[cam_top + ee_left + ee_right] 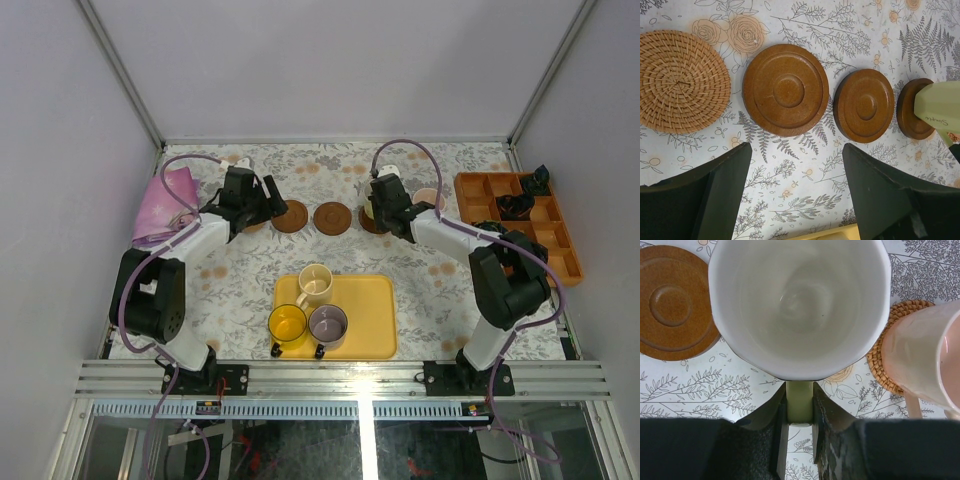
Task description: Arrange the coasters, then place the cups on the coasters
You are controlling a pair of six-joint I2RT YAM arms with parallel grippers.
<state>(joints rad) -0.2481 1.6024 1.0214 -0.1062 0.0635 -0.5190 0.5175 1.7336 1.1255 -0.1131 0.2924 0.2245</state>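
I need to let go of the pale green-white cup with my right gripper on the darker wooden coaster (375,217) nearest the pink cup.
Three brown wooden coasters lie in a row: one (786,90), one (864,112) and a darker one (912,107). A woven coaster (682,82) lies left of them. The pale green-white cup (799,305) stands over the darker coaster. My right gripper (800,407) is shut on its handle (800,397). The pink cup (925,355) sits on another woven coaster (885,365) to the right. My left gripper (796,190) hangs open near the row's left end, nothing between its fingers. The cream cup (315,283), yellow cup (288,323) and purple-grey cup (328,323) stand on the yellow tray (372,320).
An orange compartment box (555,245) with small black objects stands at the right edge. A pink cloth (165,205) lies at the far left. White walls close in the table on three sides.
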